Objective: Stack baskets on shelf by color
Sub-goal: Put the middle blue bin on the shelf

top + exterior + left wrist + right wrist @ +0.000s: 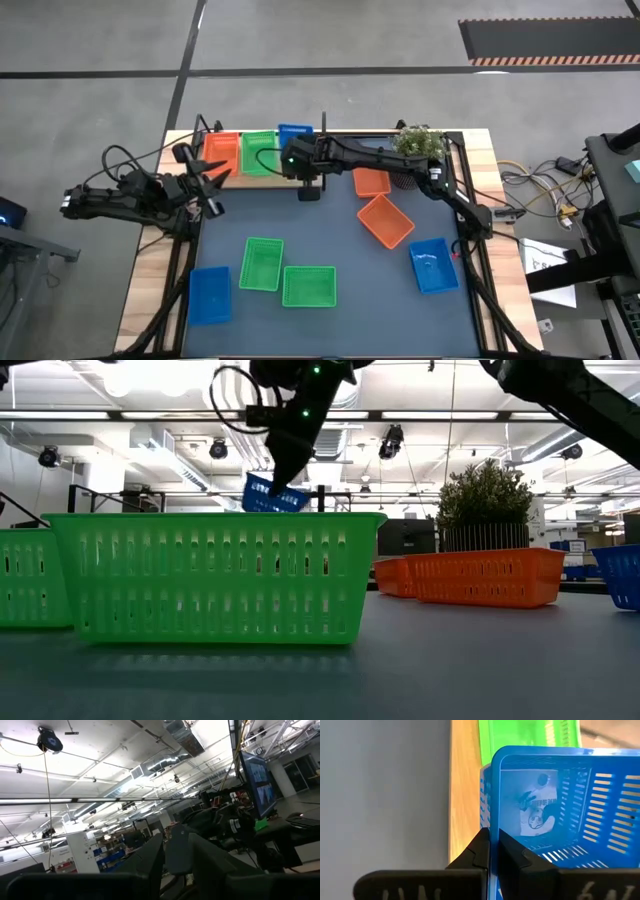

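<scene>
My left gripper will go next to the blue basket over the shelf and close at its side [281,134] beside the green basket.
My right gripper [292,158] reaches across to the far edge and is shut on a blue basket [560,805], held above the wooden shelf [465,785]. The low view shows this basket [272,495] tilted in the air. A red-orange basket [222,152] and a green basket [258,152] sit side by side on the shelf. My left gripper [210,190] waits at the mat's far left corner, open and empty, its wrist view looking up at the ceiling. My right gripper pinches one side wall of the blue basket [491,827] at its rim, one finger inside the basket and one outside. The fingers come from above, slanting down. The basket hangs tilted below them, clear of the shelf.
On the dark mat [340,250] lie two green baskets [262,263] [309,286], two blue baskets [210,295] [434,265] and two red-orange baskets [385,221] [372,181]. A potted plant [418,145] stands at the far right.
</scene>
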You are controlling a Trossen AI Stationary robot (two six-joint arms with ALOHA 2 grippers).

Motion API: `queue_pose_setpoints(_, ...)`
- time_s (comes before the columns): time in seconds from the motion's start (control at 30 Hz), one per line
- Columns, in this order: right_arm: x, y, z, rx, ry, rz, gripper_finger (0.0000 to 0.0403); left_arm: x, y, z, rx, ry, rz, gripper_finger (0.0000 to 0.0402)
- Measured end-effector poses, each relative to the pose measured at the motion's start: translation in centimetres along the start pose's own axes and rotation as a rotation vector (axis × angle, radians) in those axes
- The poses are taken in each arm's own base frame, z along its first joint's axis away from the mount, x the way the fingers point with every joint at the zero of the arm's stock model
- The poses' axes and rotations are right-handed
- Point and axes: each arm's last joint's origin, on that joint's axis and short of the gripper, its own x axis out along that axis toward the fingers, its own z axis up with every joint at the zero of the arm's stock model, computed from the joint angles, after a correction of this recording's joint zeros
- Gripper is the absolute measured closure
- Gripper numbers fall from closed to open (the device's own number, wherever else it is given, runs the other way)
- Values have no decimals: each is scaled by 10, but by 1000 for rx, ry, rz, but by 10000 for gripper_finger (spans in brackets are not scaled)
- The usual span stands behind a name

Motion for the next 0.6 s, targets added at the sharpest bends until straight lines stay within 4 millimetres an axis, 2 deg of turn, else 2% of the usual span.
queue_pose_setpoints(0.6, 3, -3, -9, 3, 64, 42, 394, 1, -1, -1, 2, 6, -3, 324)
